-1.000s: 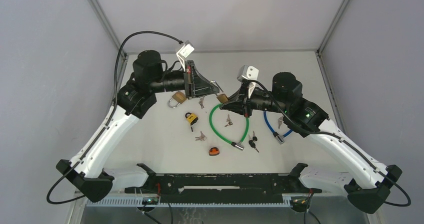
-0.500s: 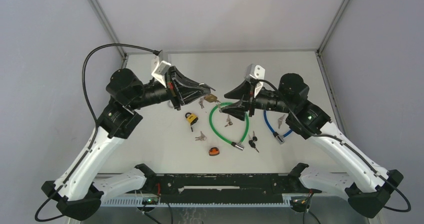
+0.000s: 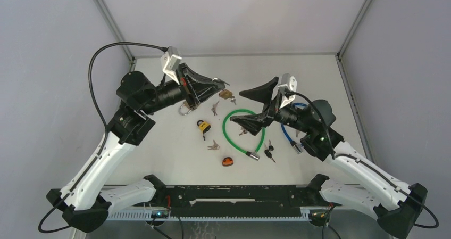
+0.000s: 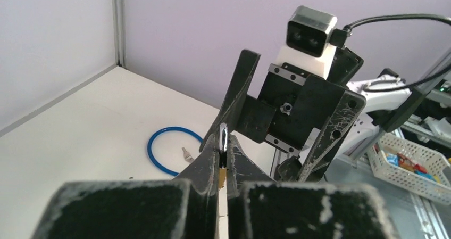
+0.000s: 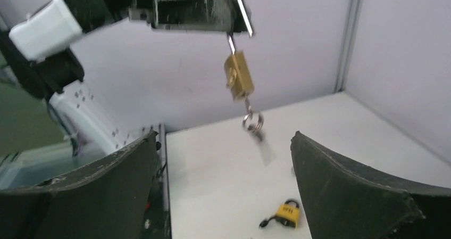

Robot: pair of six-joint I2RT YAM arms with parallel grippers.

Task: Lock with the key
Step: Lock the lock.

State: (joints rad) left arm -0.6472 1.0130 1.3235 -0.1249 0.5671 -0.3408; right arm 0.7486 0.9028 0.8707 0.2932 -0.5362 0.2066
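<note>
The robot's left gripper holds the brass padlock by its open shackle, so the right gripper should take the brass body [image 5: 240, 75] before the left gripper releases the shackle.
A small brass padlock [image 3: 226, 94] hangs in the air with my left gripper [image 3: 222, 83] shut on its steel shackle [image 4: 223, 137]. In the right wrist view the padlock [image 5: 237, 75] dangles below the left fingers, a key with its ring [image 5: 252, 121] hanging from the underside. My right gripper [image 3: 239, 107] stands wide open just right of the padlock and touches nothing. Nothing lies between its fingers [image 5: 345, 186], which frame the padlock from a distance.
On the table lie a yellow padlock [image 3: 203, 125], a second brass padlock [image 3: 185, 109], a green cable lock [image 3: 224, 127], a blue cable lock [image 3: 285, 134], loose keys [image 3: 213, 146] and a small orange item [image 3: 228, 161]. Grey walls close in the table's sides and back.
The right gripper opened, let go at the padlock and drew back to the right. The left arm carried the padlock a little left and up.
</note>
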